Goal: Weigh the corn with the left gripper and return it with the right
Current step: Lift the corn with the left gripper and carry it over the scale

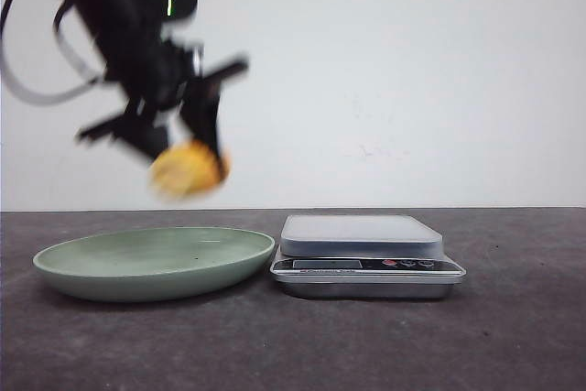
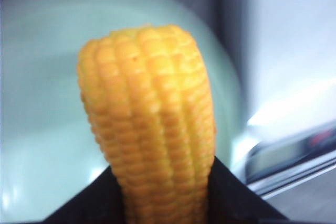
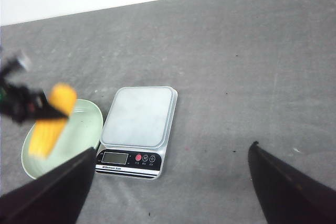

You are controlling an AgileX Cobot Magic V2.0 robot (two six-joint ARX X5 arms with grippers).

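The robot's left gripper should release the corn, which hangs above the pale green plate now, near the middle of the silver scale's bare platform [image 1: 353, 229].
My left gripper [image 1: 188, 157] is shut on the corn [image 1: 187, 169], a yellow-orange cob chunk, and holds it in the air above the right part of the pale green plate [image 1: 92, 272]. In the left wrist view the corn [image 2: 149, 124] stands between my two black fingers [image 2: 239, 198], over the plate [image 2: 37, 103]. The silver scale [image 1: 362, 237] sits right of the plate, its platform bare. My right gripper [image 3: 170, 182] is open and empty, high above the table in front of the scale [image 3: 139, 116]; the corn [image 3: 52, 119] and plate [image 3: 84, 127] show there too.
The grey table [image 1: 513, 336] stretches right of and in front of the scale. A white wall [image 1: 412, 70] stands behind the table. The scale's display and buttons [image 3: 128, 158] face the front edge.
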